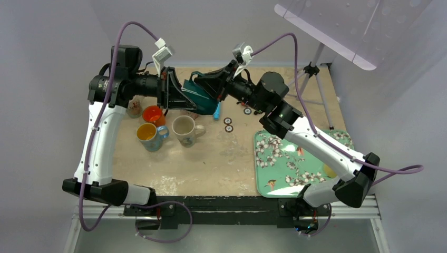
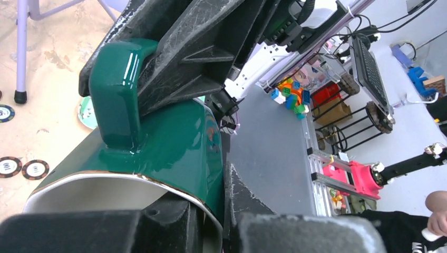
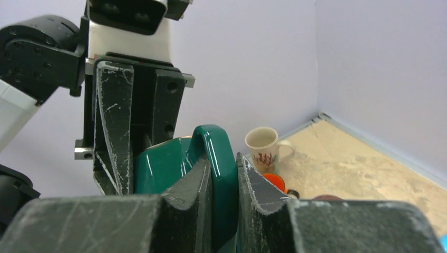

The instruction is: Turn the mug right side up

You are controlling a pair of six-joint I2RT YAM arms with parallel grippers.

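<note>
The dark green mug, now held high above the table, will be released by my left gripper on the table [image 1: 121, 136] next to the blue mug, opposite the cream mug.
A dark green mug [image 1: 196, 91] with a white inside hangs in the air over the back of the table, lying on its side between both grippers. My left gripper [image 1: 178, 96] is shut on the mug's wall at the rim, one finger inside and one outside, as the left wrist view [image 2: 219, 203] shows; the mug's body [image 2: 174, 142] takes up the lower left of that view. My right gripper [image 1: 213, 87] is shut on the mug's handle [image 3: 219, 153], with a finger [image 3: 195, 184] on each side. The left gripper's fingers [image 3: 113, 132] show beyond it.
Below the mug on the table stand an orange mug [image 1: 153, 113], a blue mug with a yellow inside [image 1: 149, 136], a cream mug [image 1: 184, 129] and a brown cup [image 1: 135, 108]. Poker chips [image 1: 228, 124], a blue marker [image 1: 216, 110], a floral green tray [image 1: 287, 158] and a tripod [image 1: 311, 68] lie to the right.
</note>
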